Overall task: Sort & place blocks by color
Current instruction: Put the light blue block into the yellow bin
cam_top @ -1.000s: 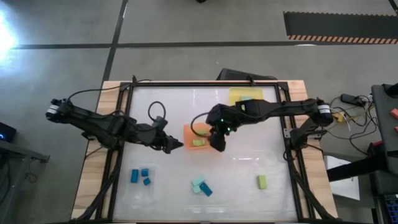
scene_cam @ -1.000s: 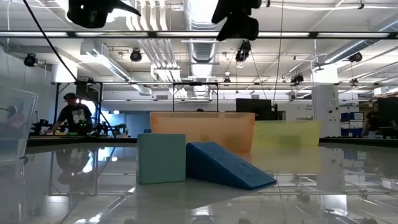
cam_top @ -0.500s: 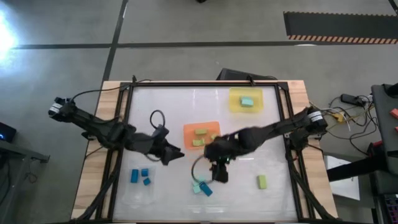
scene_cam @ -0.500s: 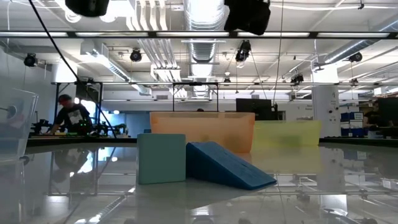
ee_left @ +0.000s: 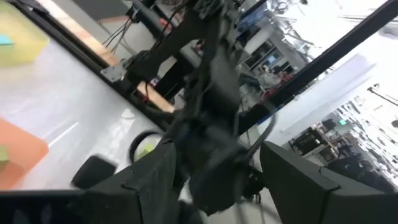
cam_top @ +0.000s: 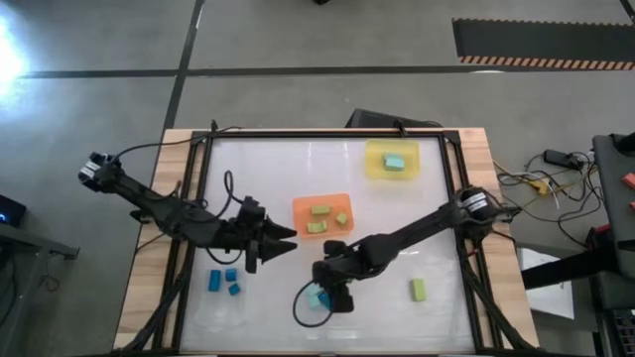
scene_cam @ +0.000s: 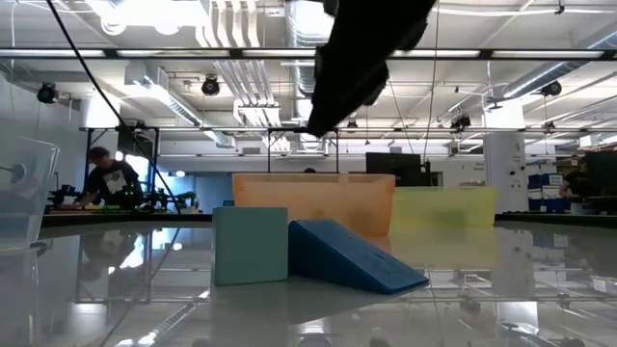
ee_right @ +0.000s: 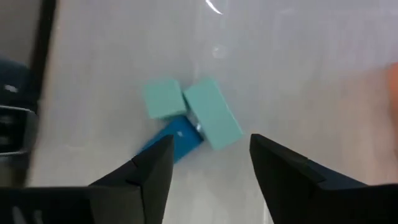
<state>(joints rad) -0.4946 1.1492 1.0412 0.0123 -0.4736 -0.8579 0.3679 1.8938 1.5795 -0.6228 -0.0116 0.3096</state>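
Next, I close my right gripper around the middle of the longer light teal block (cam_top: 317, 292) (ee_right: 216, 118), which is the one next to the teal cube and the dark blue block.
Near the table's near edge sits a small cluster: two light teal blocks (ee_right: 165, 98) (ee_right: 212, 113) and a dark blue block (ee_right: 174, 140). In the low view the dark blue block (scene_cam: 352, 255) is a wedge lying flat beside a teal block (scene_cam: 251, 245). My right gripper (ee_right: 211, 140) (cam_top: 335, 296) hovers open just above this cluster, touching nothing. My left gripper (cam_top: 286, 239) (ee_left: 217, 149) is open and waits left of centre, pointing at the right arm. A yellow-green block (cam_top: 418, 290) lies alone toward the near right.
The orange tray (cam_top: 298, 210) at mid-table holds yellow-green blocks. The yellow tray (cam_top: 372, 171) at the far right holds a teal block. The clear tray (cam_top: 220, 297) at the near left holds dark blue blocks. A cable fixed to the right arm loops in the air by its gripper.
My right gripper has swept from above the orange tray toward the table's near edge and come down over the teal and dark blue cluster. My left gripper has drifted slightly toward the near edge. The blocks on the table have stayed put.
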